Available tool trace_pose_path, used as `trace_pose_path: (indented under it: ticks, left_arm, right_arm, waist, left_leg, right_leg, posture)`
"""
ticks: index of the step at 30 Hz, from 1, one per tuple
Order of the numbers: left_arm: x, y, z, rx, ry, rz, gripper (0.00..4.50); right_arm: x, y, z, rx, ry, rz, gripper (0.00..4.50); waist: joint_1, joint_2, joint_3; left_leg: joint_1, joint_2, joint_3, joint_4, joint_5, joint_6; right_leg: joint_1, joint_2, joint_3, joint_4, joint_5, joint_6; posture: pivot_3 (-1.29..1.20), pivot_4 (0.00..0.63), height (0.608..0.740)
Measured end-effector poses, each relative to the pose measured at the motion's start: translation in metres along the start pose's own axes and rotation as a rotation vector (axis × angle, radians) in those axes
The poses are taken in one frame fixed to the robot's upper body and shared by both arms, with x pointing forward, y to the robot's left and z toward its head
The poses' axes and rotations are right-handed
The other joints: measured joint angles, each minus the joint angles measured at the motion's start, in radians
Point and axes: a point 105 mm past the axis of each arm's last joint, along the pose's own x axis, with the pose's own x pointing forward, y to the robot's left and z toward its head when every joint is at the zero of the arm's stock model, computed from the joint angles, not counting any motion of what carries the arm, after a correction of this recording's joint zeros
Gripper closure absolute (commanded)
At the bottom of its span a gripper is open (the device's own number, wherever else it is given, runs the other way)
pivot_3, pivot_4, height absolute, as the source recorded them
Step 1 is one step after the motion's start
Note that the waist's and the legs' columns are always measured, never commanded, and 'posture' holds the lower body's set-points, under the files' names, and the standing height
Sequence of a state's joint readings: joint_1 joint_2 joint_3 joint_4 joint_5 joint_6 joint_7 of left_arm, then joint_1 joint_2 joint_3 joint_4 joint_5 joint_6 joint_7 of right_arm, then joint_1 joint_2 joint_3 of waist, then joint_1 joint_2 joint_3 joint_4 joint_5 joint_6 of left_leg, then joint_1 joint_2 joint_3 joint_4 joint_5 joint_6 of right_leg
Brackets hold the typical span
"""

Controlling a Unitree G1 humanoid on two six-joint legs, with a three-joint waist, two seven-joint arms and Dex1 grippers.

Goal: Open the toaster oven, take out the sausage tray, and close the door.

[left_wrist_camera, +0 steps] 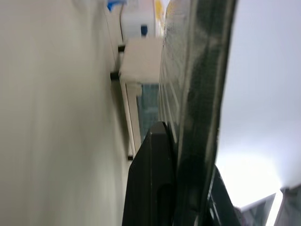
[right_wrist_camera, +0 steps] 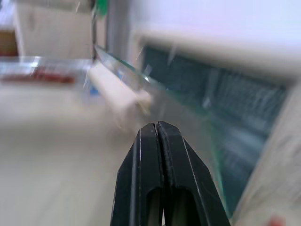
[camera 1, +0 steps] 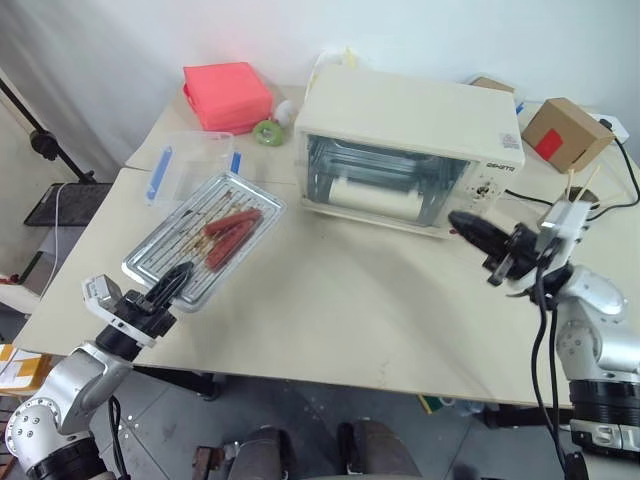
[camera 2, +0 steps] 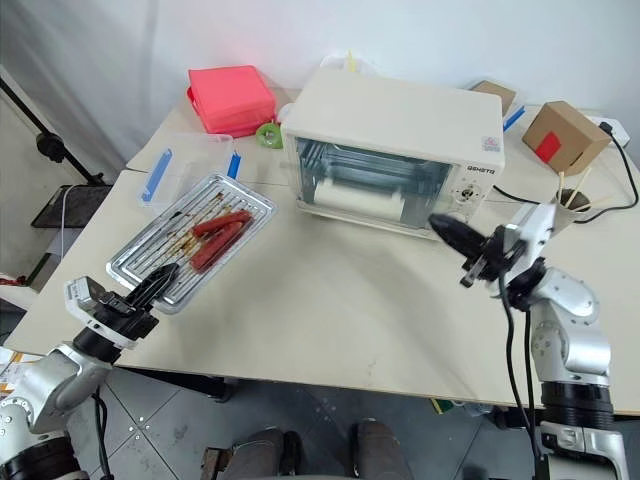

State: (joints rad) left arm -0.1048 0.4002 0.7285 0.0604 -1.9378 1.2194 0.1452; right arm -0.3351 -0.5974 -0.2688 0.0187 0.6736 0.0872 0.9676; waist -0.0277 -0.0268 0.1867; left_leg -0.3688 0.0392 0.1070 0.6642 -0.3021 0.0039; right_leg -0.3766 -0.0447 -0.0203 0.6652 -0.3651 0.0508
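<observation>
Next, my left gripper sets the sausage tray on the bare table [camera 1: 352, 295] in front of the toaster oven.
The cream toaster oven [camera 1: 410, 120] stands at the back middle of the table. Its glass door [camera 1: 365, 180] hangs partly open, the cream bar handle [camera 1: 375, 197] tilted out toward me. On the left of the table is the sausage tray [camera 1: 205, 240], silvery, with red sausages [camera 1: 230, 232] on it. My left gripper [camera 1: 172, 283] is shut on the tray's near edge; in the left wrist view the tray rim [left_wrist_camera: 202, 94] runs between the fingers. My right gripper [camera 1: 460, 222] is shut and empty, level in front of the oven's right end, pointing at the door.
A clear plastic box with blue clips [camera 1: 195, 160] lies just behind the tray. A red box [camera 1: 228, 95] and a green roll [camera 1: 267, 131] sit at the back left. A cardboard box [camera 1: 565, 134] and a black cable [camera 1: 625, 180] are at the back right.
</observation>
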Motion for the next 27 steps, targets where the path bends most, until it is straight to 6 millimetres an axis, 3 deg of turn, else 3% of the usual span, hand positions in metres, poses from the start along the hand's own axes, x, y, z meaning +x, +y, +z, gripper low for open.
trace_pose_path:
  ticks: [2,7,11,14,17,21,27]
  left_arm:
    - [0.002,-0.005,-0.006,0.027,0.076,-0.008,4.50]
    - [0.004,-0.006,-0.020,0.030,0.243,-0.002,4.50]
    - [0.008,0.003,-0.030,-0.003,0.372,0.052,4.50]
    - [0.028,0.006,-0.042,-0.025,0.474,0.041,4.50]
    - [0.063,0.010,-0.062,-0.008,0.617,0.046,4.50]
    - [0.085,0.022,-0.082,0.000,0.747,0.089,4.50]
    - [0.117,0.023,-0.100,0.037,0.862,0.095,4.50]
  right_arm:
    - [-0.002,0.002,0.000,0.029,0.014,0.010,3.88]
    - [-0.019,0.017,-0.008,0.055,0.106,0.076,2.18]
    - [-0.039,0.043,-0.016,-0.004,0.199,0.213,0.90]
    - [-0.057,0.056,-0.021,-0.021,0.254,0.262,0.03]
    - [-0.081,0.057,-0.020,-0.025,0.327,0.230,0.03]
    - [-0.100,0.049,-0.009,-0.068,0.375,0.167,0.03]
    - [-0.114,0.058,-0.008,-0.055,0.417,0.149,0.03]
  waist:
    - [0.001,0.000,0.000]
    - [0.001,0.000,0.000]
    - [0.002,0.000,0.000]
    - [0.007,0.001,0.000]
    - [0.027,0.001,0.000]
    - [0.024,0.001,0.000]
    - [0.030,0.003,0.000]
  left_leg:
    - [-0.001,0.000,0.000,-0.001,0.000,0.000]
    - [-0.002,-0.001,-0.002,-0.002,0.000,0.001]
    - [-0.002,-0.001,-0.002,-0.003,0.000,0.000]
    - [-0.002,-0.002,-0.003,-0.003,0.000,0.000]
    - [-0.002,-0.004,-0.003,-0.003,0.000,0.001]
    - [-0.001,-0.004,-0.002,-0.003,0.000,0.001]
    - [-0.001,-0.004,-0.002,-0.004,0.001,0.000]
  right_leg:
    - [0.000,0.000,0.000,-0.001,0.000,0.000]
    - [0.000,-0.001,0.000,-0.004,0.000,0.000]
    - [0.000,-0.001,0.000,-0.004,0.000,0.000]
    - [0.001,-0.001,0.000,-0.004,0.000,0.000]
    - [0.002,-0.002,0.000,-0.004,0.000,0.001]
    - [0.001,-0.001,0.000,-0.005,0.000,0.001]
    - [0.002,-0.001,0.001,-0.005,0.000,0.001]
  posture:
    - [0.00,0.150,0.740]
    - [0.00,0.150,0.740]
    - [0.00,0.150,0.740]
    - [0.00,0.150,0.740]
    - [0.00,0.150,0.740]
    - [0.00,0.150,0.740]
    - [0.00,0.150,0.740]
